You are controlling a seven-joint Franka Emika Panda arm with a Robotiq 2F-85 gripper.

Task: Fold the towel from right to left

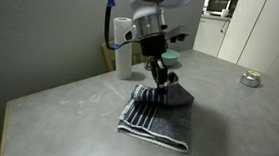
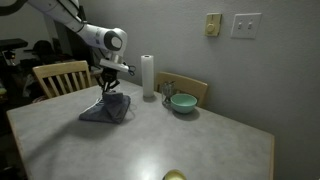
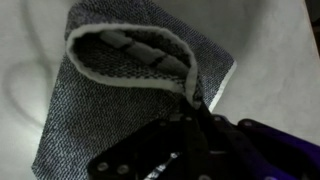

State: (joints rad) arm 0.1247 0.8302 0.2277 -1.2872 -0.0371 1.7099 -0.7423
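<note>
Next, the gripper releases the towel's lifted edge at the striped part's corner (image 1: 117,132) on the side by the paper towel roll. That edge is now held above the cloth.
The dark grey towel (image 1: 157,110) lies on the table with its white and dark striped band toward the near edge. One end is lifted and curled over, showing the striped side in the wrist view (image 3: 130,50). My gripper (image 1: 161,78) is shut on that lifted edge of the towel and holds it above the rest of the cloth. In an exterior view the towel (image 2: 108,108) is bunched up under the gripper (image 2: 108,89). The fingertips are mostly hidden by the dark gripper body in the wrist view (image 3: 190,105).
A white paper towel roll (image 2: 148,77) stands behind the towel. A green bowl (image 2: 182,102) sits next to it. Wooden chairs (image 2: 60,76) stand at the table's far side. A small round tin (image 1: 250,80) sits far off on the table (image 1: 67,107).
</note>
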